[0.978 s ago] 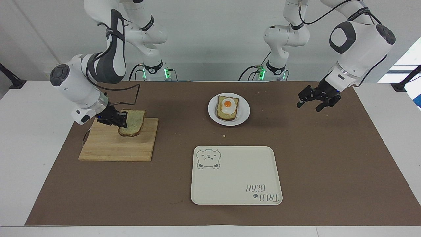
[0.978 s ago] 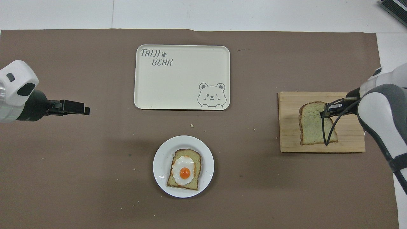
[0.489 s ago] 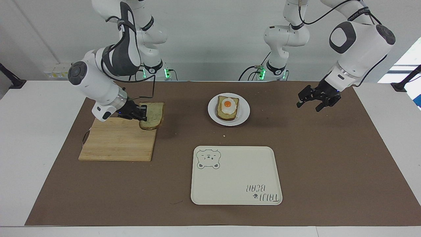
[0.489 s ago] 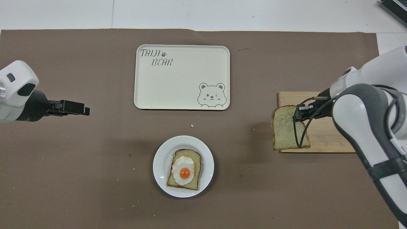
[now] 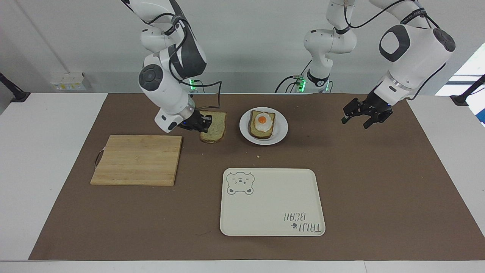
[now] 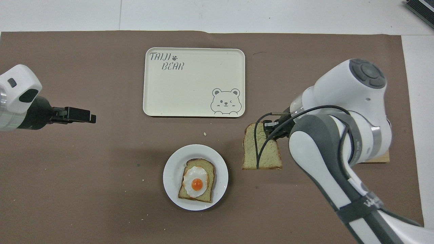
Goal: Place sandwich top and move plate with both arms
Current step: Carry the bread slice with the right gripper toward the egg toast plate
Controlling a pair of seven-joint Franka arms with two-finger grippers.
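The sandwich top, now hanging high above the brown mat, will be released by my right gripper onto the fried egg [image 6: 194, 174] that lies on the small white plate.
The sandwich top [image 5: 216, 129] [image 6: 251, 154], a pale speckled slice with brown crust, hangs high above the brown mat between the wooden cutting board and the plate. My right gripper [image 5: 206, 123] [image 6: 268, 128] is shut on one edge of it. The small white plate [image 5: 281, 131] [image 6: 171, 176] lies on the mat near the robots and bears a bread slice with a fried egg [image 5: 262, 123] [image 6: 196, 183]. My left gripper [image 5: 355, 123] [image 6: 91, 117] waits open and holds nothing, over the mat toward the left arm's end of the table.
The wooden cutting board [image 5: 136, 159] [image 6: 381, 158] lies bare toward the right arm's end, mostly hidden by that arm in the overhead view. A cream rectangular tray with a bear drawing [image 5: 271, 204] [image 6: 193, 88] lies farther from the robots than the plate.
My right arm has lifted the bread slice off the cutting board and carried it across toward the plate. The left arm has not moved.
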